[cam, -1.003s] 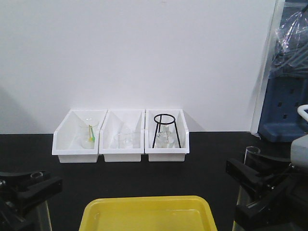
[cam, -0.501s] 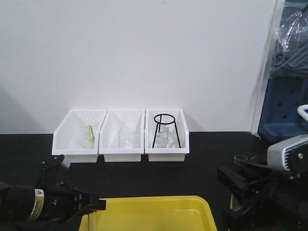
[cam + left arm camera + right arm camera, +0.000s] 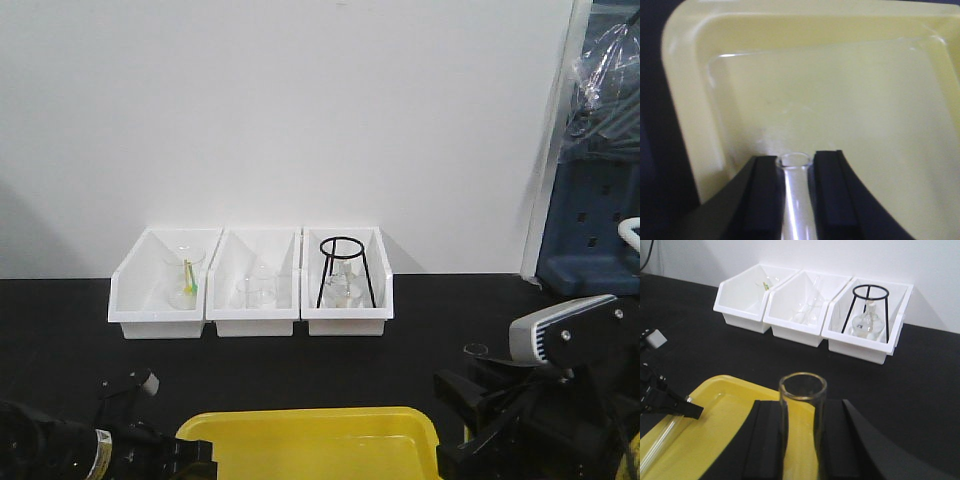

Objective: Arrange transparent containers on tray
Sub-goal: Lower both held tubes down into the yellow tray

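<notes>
Next, I release the wider clear tube from my right gripper inside the yellow tray, in line with the black tripod stand (image 3: 357,463).
The yellow tray (image 3: 310,432) lies at the table's near edge. My left gripper (image 3: 795,167) is shut on a slim clear tube (image 3: 794,195), which points over the tray's (image 3: 840,75) left part. From the right wrist view that tube (image 3: 660,440) slants low across the tray's (image 3: 725,410) left rim, below the left fingertips (image 3: 677,409). My right gripper (image 3: 801,407) is shut on a wider clear tube (image 3: 802,390), open end up, at the tray's right edge. In the front view only its rim (image 3: 476,350) shows above the right gripper (image 3: 465,415). The left gripper (image 3: 195,458) sits at the tray's left corner.
Three white bins (image 3: 165,292) (image 3: 255,292) (image 3: 347,292) stand in a row against the back wall, holding beakers and flasks. The right one also holds a black tripod stand (image 3: 345,268). Blue equipment (image 3: 590,230) stands at the far right.
The left gripper has dropped lower with its tube, down to the tray's left corner. The right gripper has shifted left toward the tray and lowered, carrying its tube.
</notes>
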